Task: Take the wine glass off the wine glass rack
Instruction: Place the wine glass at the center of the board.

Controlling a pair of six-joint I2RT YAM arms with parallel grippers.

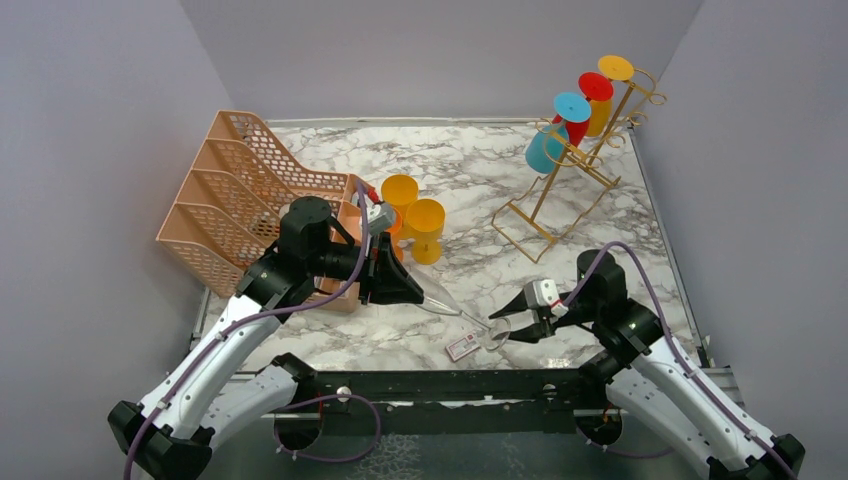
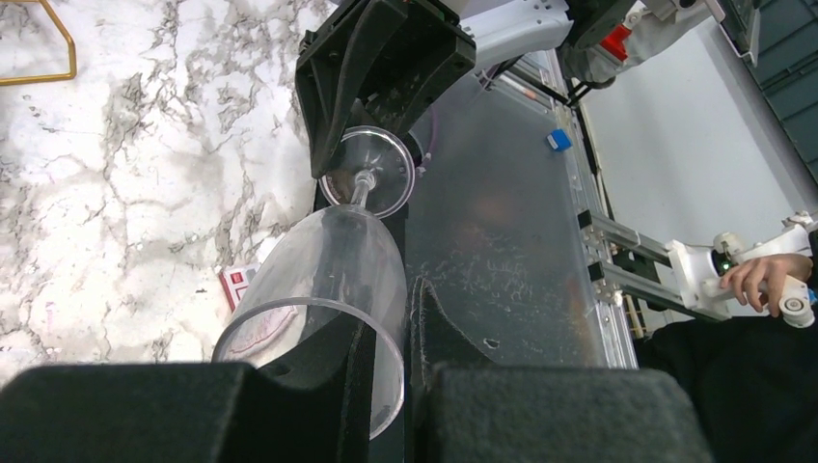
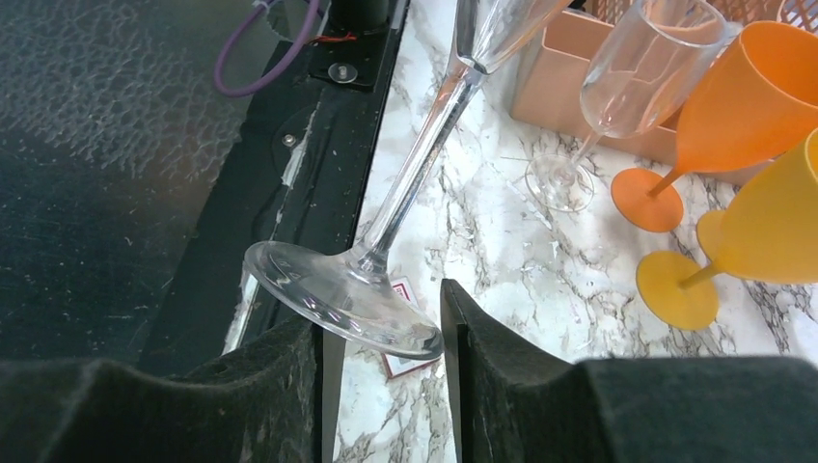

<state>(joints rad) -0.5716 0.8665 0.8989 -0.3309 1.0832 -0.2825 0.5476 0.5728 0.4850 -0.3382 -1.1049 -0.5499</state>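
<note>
Next, the left gripper releases the clear wine glass on the marble table (image 1: 424, 284) in front of the orange glasses.
A clear wine glass (image 1: 455, 310) lies nearly level above the table's near edge. My left gripper (image 1: 418, 290) is shut on its bowl rim, one finger inside the bowl (image 2: 338, 260) and one outside. Its foot (image 3: 338, 294) sits between the open fingers of my right gripper (image 1: 505, 322), close against one finger with a gap to the other. The gold wire wine glass rack (image 1: 560, 190) stands at the back right. A blue glass (image 1: 548, 145), a red glass (image 1: 590, 100) and a yellow glass (image 1: 612, 80) hang upside down on it.
A peach mesh file organizer (image 1: 230, 200) stands at the left. Two yellow glasses and an orange one (image 1: 425, 225) stand beside it, and another clear glass (image 3: 627, 87) stands against it. A small red and white box (image 1: 463, 347) lies under the held glass's foot. The black table rail (image 1: 450, 385) runs along the front.
</note>
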